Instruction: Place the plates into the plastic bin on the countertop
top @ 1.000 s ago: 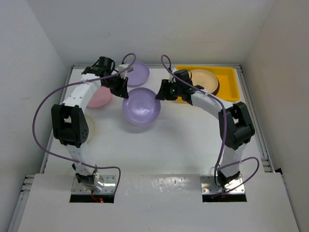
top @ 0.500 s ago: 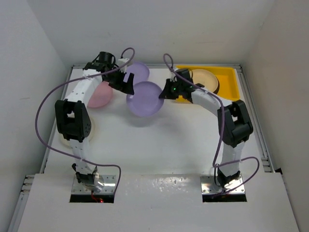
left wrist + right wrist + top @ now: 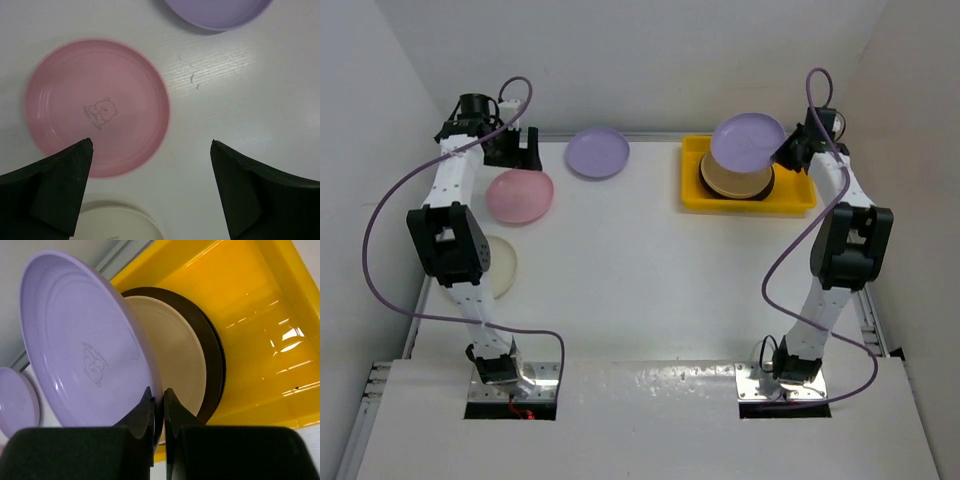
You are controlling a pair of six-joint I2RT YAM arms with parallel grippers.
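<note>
Next, I will move my left gripper to the back lilac plate and close on its rim [image 3: 567, 151] facing the pink plate.
My right gripper [image 3: 788, 150] [image 3: 159, 392] is shut on the rim of a lilac plate [image 3: 748, 140] [image 3: 85, 350], holding it tilted over the yellow plastic bin [image 3: 792, 192] [image 3: 260, 305]. In the bin lies a stack of plates [image 3: 735, 178], the top one pale, the larger one under it dark. My left gripper [image 3: 517, 152] [image 3: 151, 144] hangs open and empty over the countertop's far left, just above a pink plate [image 3: 520, 195] [image 3: 97, 107]. A second lilac plate [image 3: 598, 152] [image 3: 220, 10] lies at the back. Partly under the left arm rests a cream plate [image 3: 502, 265] [image 3: 115, 225].
White walls close in the countertop [image 3: 640, 270] on the back and both sides. Purple cables loop from both arms. The bin sits against the far right corner.
The left gripper opened, let go of the lilac plate and drew back to the far left. The right gripper shut on that plate and carried it from the middle to above the bin.
</note>
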